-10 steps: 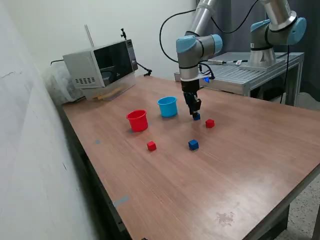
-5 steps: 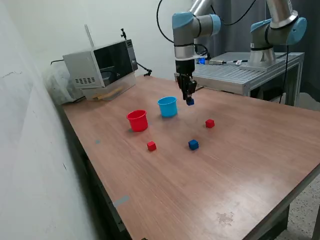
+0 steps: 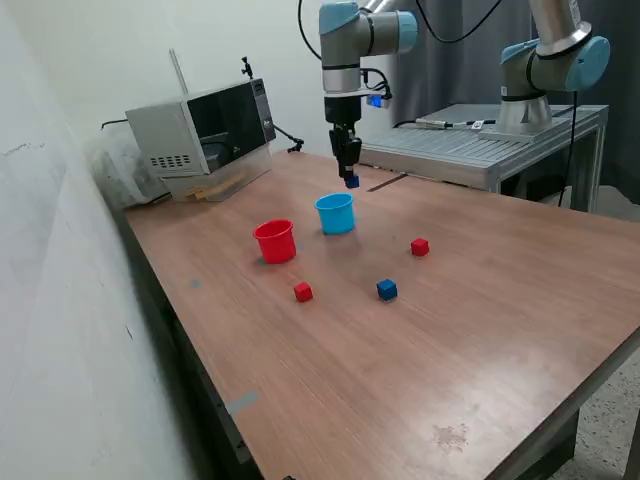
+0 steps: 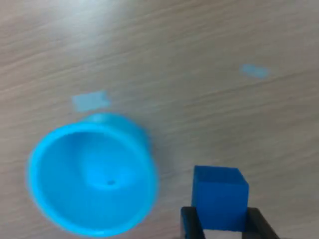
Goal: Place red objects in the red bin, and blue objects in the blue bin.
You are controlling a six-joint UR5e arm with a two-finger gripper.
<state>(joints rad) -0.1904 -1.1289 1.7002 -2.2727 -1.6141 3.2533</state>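
Next, my gripper should release the dark-blue cube above the empty light-blue cup [image 3: 337,219] [image 4: 118,153], so that the cube drops to the bottom of the cup.
My gripper [image 3: 350,180] is shut on a dark-blue cube [image 3: 351,182] and holds it in the air above and just behind the light-blue cup [image 3: 335,213]. In the wrist view the cube [image 4: 219,198] sits between my fingertips [image 4: 189,224], beside the open, empty mouth of the light-blue cup [image 4: 92,172]. The red cup [image 3: 275,241] stands upright to the exterior view's left of the blue cup. A second dark-blue cube [image 3: 386,289] and two red cubes [image 3: 303,291] [image 3: 419,247] lie on the wooden table [image 3: 450,330].
A microwave [image 3: 200,125] stands at the table's back corner, on the exterior view's left. My own arm's base [image 3: 545,70] and a metal bench [image 3: 480,145] stand behind the table. The wall runs along the exterior view's left.
My gripper has lifted the dark-blue cube off the table near the red cube and carried it up and toward the exterior view's left, to above the light-blue cup.
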